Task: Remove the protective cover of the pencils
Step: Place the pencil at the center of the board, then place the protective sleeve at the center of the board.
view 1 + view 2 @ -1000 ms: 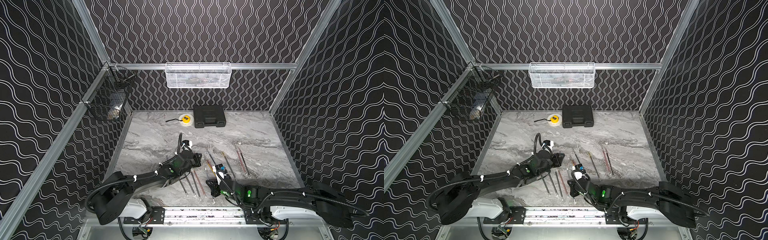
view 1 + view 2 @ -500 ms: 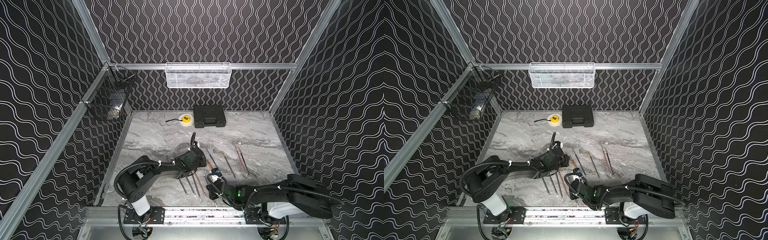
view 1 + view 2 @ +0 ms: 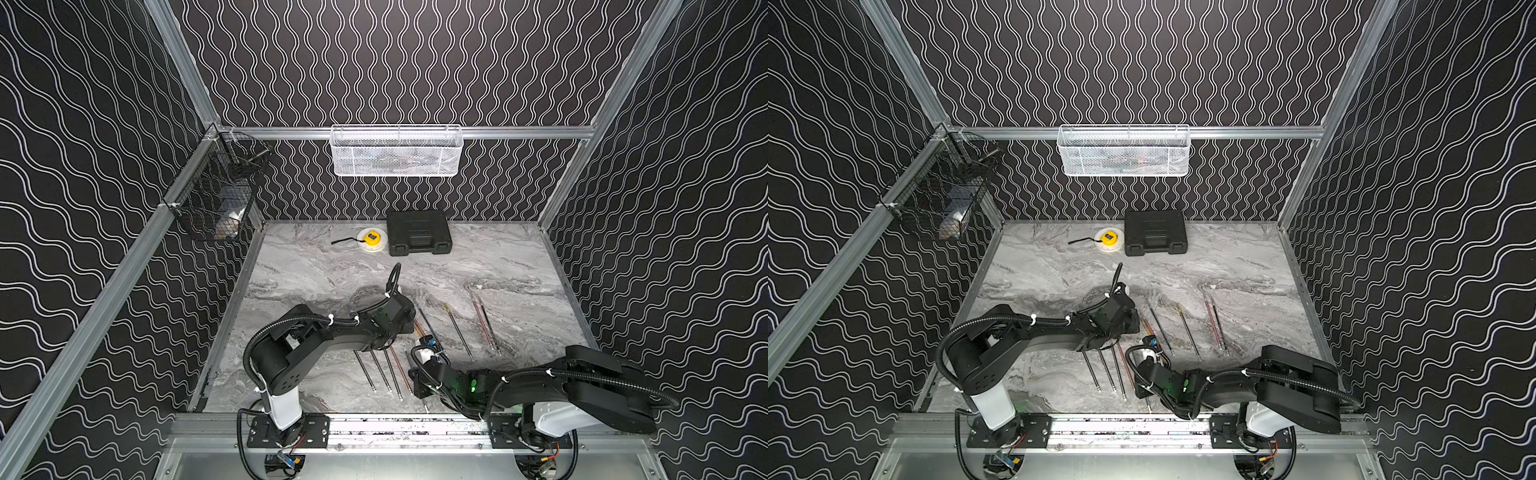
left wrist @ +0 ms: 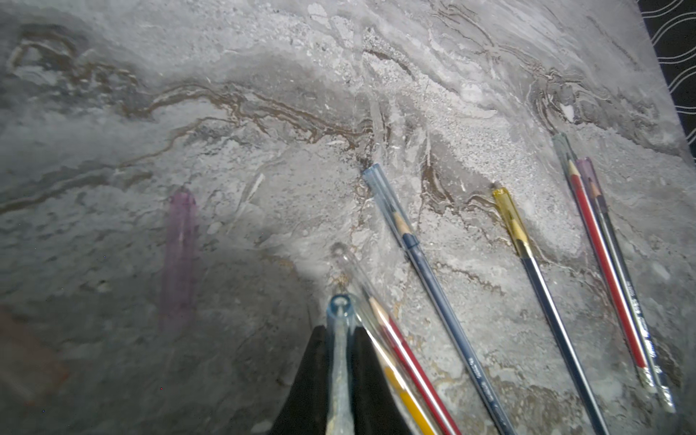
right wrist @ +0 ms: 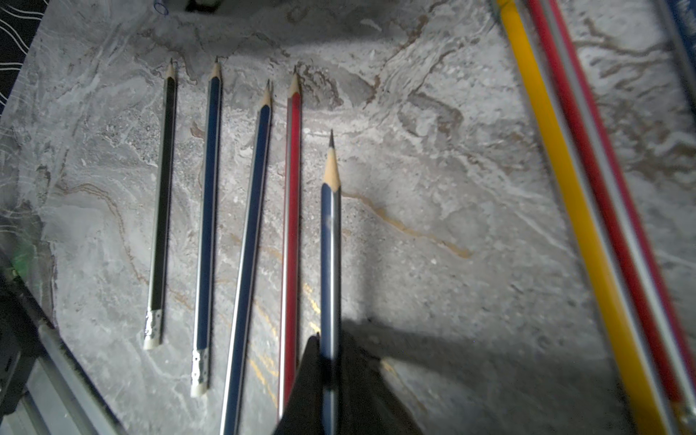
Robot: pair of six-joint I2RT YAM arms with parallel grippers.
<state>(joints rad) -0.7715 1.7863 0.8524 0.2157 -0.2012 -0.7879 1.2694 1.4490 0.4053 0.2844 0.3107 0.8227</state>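
Note:
Next, my left gripper goes to the marble [image 3: 407, 325] [image 4: 295, 265] between the purple cover and the clear-capped red pencil. It will let go of the bluish cover there.
In the left wrist view my left gripper [image 4: 341, 333] is shut on a bluish protective cover [image 4: 340, 312] that has no pencil in it. A loose purple cover [image 4: 179, 256] lies on the marble. Beside it lie capped pencils: red and yellow ones under clear covers [image 4: 361, 286], a dark one with a blue cover [image 4: 391, 211] and one with a yellow cover [image 4: 510, 214]. My right gripper [image 5: 330, 342] is shut on a dark blue pencil [image 5: 330, 233] with a bare point. Several uncapped pencils [image 5: 209, 226] lie in a row next to it. In both top views the left gripper [image 3: 409, 328] and right gripper [image 3: 1144, 384] are close together over the pencils.
On the marble table [image 3: 316, 266], a black case [image 3: 419, 232] and a yellow tape measure [image 3: 370, 239] sit against the back wall. A white mesh basket [image 3: 397, 151] hangs on the back rail and a black wire basket [image 3: 216, 195] on the left rail. Patterned walls enclose three sides.
Both arms have folded up, their elbows now raised. The left wrist has shifted a little right and the right wrist a little toward the front edge. Both grippers stay shut.

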